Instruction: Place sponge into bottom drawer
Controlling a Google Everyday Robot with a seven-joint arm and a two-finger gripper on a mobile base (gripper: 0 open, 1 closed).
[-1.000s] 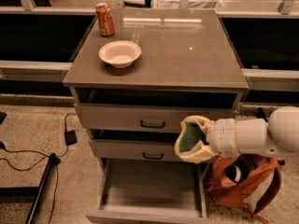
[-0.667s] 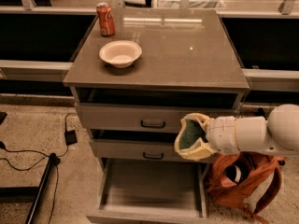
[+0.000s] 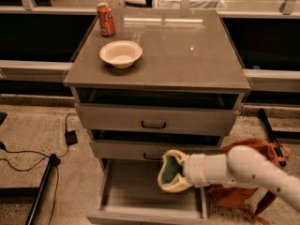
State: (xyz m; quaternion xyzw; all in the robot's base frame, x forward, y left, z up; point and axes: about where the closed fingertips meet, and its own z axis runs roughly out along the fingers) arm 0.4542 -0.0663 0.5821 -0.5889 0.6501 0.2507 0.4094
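The robot's gripper should release the sponge on the bare bottom near the middle of the bottom drawer (image 3: 145, 197).
My gripper (image 3: 167, 171) reaches in from the right on a white arm and is shut on the sponge (image 3: 170, 168). The sponge's dark green face shows between the cream fingers (image 3: 172, 153). The bottom drawer (image 3: 136, 193) is pulled out, a wide shallow grey tray with a bare floor. The gripper holds the sponge above the right part of that drawer, just below the middle drawer's handle (image 3: 151, 157).
A white bowl (image 3: 121, 53) and a red soda can (image 3: 106, 18) stand on the cabinet top (image 3: 187, 55). The two upper drawers (image 3: 154, 118) are slightly ajar. An orange backpack (image 3: 236, 196) lies on the floor to the right. Cables and a power brick (image 3: 71, 137) lie to the left.
The gripper has moved down and to the left with the sponge, from beside the middle drawer to over the open bottom drawer.
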